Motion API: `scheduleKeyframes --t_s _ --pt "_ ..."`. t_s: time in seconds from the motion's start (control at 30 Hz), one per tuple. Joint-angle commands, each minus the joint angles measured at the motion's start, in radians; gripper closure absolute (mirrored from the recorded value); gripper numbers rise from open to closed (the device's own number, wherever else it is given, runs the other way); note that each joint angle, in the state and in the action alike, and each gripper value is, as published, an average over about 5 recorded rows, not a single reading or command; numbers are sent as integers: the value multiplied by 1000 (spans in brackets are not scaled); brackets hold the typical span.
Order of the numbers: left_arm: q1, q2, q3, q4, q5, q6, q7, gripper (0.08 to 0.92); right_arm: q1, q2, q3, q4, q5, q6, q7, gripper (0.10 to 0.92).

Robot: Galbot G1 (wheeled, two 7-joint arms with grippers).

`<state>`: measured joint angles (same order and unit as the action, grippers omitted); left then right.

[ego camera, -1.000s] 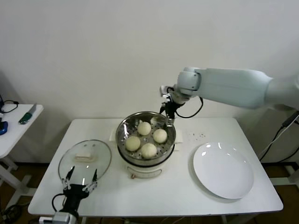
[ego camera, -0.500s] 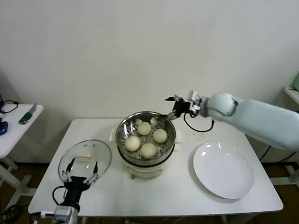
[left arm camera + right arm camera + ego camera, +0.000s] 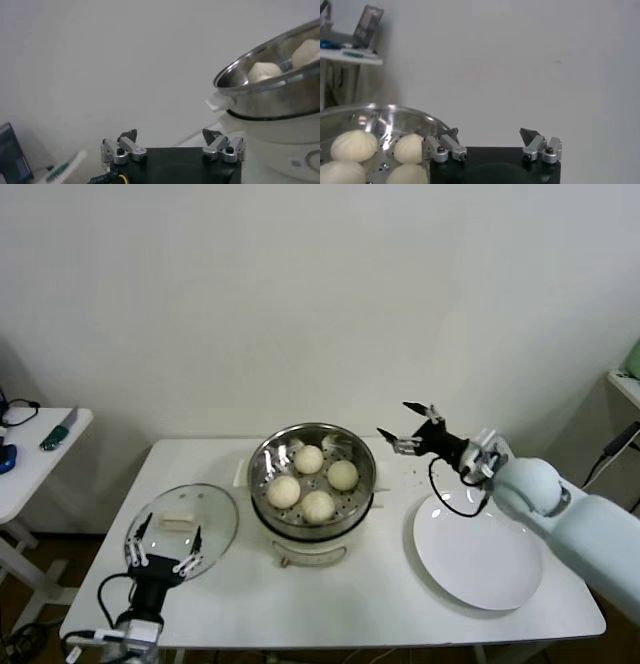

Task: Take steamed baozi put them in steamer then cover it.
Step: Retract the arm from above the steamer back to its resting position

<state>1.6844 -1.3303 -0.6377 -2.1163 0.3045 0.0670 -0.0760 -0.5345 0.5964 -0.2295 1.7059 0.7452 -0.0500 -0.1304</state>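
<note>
Next, I grip the glass cover's cream bar handle point(image 3: 178, 522) with my left gripper to cover the steamer next, as the baozi are in it.
Four cream-white baozi point(image 3: 316, 478) lie in the shiny steel steamer point(image 3: 263, 466) on its white pot base at the table's middle. They also show in the right wrist view point(image 3: 355, 145). The clear glass cover point(image 3: 206, 519) with its cream bar handle point(image 3: 177, 518) lies flat on the table, left of the steamer. My left gripper point(image 3: 162, 546) is open and empty above the cover's front edge. My right gripper point(image 3: 402, 430) is open and empty in the air, to the right of the steamer and clear of its rim.
A flat white plate point(image 3: 479, 550) lies bare on the table's right part. A small side table point(image 3: 35, 454) with a few items stands at the far left. The white wall is close behind the table.
My right arm has drawn back from the steamer's far rim to the right and lower, the gripper open. My left gripper has risen from the table's front edge towards the cover.
</note>
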Motion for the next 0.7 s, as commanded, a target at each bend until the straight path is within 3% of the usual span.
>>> scheduleKeyframes --t_s 0.03,0.3,0.7 --pt "-10 33 -12 6 409 59 3 177 -679 207 724 158 -186 -19 32 203" --pt "-31 91 -1 111 842 95 45 177 -872 417 858 217 -346 -58 5 203" --pt "-227 137 54 430 1118 23 -2 177 -900 477 837 172 -373 -45 4 203"
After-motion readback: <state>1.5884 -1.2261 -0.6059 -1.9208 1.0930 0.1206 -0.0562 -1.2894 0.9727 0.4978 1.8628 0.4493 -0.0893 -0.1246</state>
